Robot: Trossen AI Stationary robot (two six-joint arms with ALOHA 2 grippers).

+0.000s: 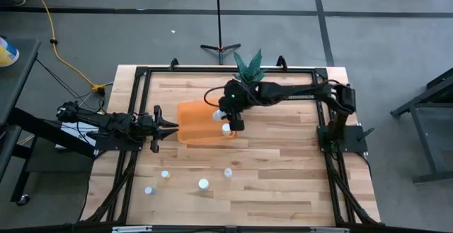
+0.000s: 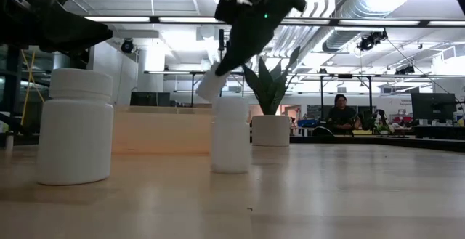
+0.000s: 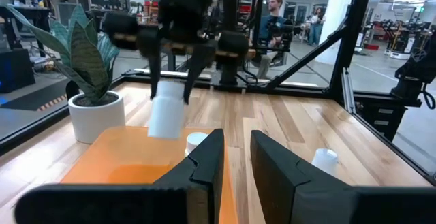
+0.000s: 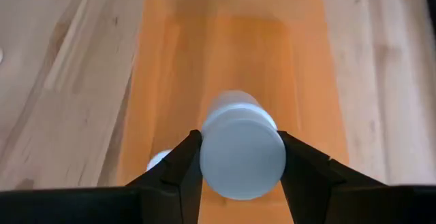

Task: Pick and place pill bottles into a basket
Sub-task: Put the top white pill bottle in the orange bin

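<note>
I should let go of the white pill bottle, still held above the orange basket, with my right gripper just behind the other bottle in the orange basket [image 1: 226,121] [image 4: 216,166].
My right gripper [image 1: 228,120] is shut on a white pill bottle [image 3: 165,112] above the right part of the orange basket [image 1: 192,123]. Another bottle [image 3: 196,140] lies in the basket below it and also shows in the right wrist view [image 4: 158,159]. Several more bottles stand on the table toward the near edge, four in the high view [image 1: 203,184] [image 1: 165,174]. My left gripper [image 1: 170,127] is open and empty, level, just off the basket's left wall. My right gripper pinches the bottle between its two fingers [image 4: 184,163], one on each side of its upper end [image 4: 242,149]. The fingers come from above, pointing down. The bottle hangs tilted below them [image 2: 211,85], lifted clear above the basket's floor.
A white pot with a green plant [image 1: 249,66] stands at the table's far edge behind the basket. A black frame [image 1: 141,74] runs around the table. Bare wood lies between the basket and the bottles near the front. A person [image 2: 340,112] sits in the room beyond.
</note>
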